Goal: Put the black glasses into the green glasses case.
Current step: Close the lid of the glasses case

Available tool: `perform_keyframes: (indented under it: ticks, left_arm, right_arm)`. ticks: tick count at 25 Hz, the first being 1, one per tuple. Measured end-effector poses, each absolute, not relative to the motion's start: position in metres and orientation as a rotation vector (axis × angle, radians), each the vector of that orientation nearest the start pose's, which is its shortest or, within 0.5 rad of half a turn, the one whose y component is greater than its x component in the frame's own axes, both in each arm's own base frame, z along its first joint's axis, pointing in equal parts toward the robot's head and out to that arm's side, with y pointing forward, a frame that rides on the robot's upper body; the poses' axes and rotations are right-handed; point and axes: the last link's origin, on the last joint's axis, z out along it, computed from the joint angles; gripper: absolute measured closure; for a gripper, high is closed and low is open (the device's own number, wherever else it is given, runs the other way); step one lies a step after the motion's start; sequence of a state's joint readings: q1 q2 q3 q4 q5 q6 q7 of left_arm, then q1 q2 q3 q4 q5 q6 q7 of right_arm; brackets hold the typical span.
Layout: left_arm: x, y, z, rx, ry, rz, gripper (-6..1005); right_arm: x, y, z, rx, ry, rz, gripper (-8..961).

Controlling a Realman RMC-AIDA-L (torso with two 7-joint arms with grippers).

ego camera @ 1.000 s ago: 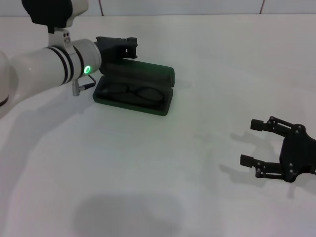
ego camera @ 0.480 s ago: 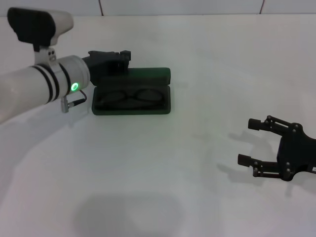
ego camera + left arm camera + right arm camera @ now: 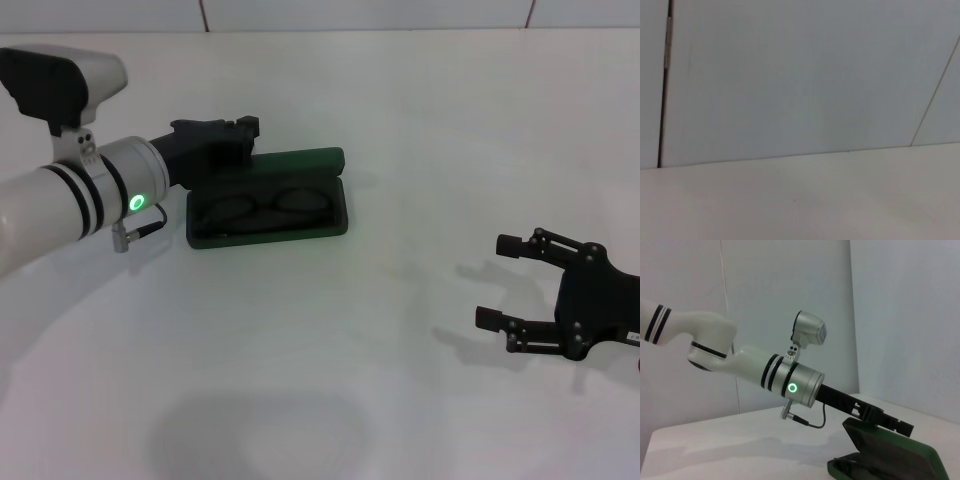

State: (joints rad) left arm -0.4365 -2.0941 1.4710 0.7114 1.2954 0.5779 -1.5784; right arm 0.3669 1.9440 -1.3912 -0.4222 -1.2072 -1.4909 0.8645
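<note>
The robot's left gripper should push the green glasses case's lid, now standing up behind the tray, shut flat over the black glasses in the tray (image 3: 265, 208).
The green glasses case (image 3: 300, 160) lies open at the back left of the white table, lid standing up behind the tray. The black glasses (image 3: 265, 207) lie inside the tray, lenses side by side. My left gripper (image 3: 245, 128) is at the lid's upper left edge, touching or just above it. The right wrist view also shows the case (image 3: 910, 460) with the left gripper (image 3: 892, 426) at the top of its lid. My right gripper (image 3: 495, 280) is open and empty, low over the table at the front right, far from the case.
The white table (image 3: 330, 330) is backed by a pale tiled wall. The left wrist view shows only the wall and table surface (image 3: 800, 200). My white left forearm (image 3: 70, 200) reaches across the left side.
The case has turned on the table, its right end swinging toward the back. My left arm has drawn back to the left. My right gripper has drifted slightly left and toward the back.
</note>
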Motion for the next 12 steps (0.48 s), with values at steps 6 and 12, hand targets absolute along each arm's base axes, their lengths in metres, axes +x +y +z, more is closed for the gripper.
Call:
perform_keyframes:
  ticks: [6, 12]
  left_arm:
    - [-0.2657, 0.3802, -0.0526, -2.166, -0.955, -0.533, 997]
    - [-0.2681, 0.3753, -0.0545, -2.183, -0.948, -0.531, 997]
  right_arm:
    - [0.2858, 0.2807, -0.0193, -2.680, 0.255, 0.868, 78]
    - [0.2856, 0.2811, -0.0193, -2.679, 0.255, 0.867, 78]
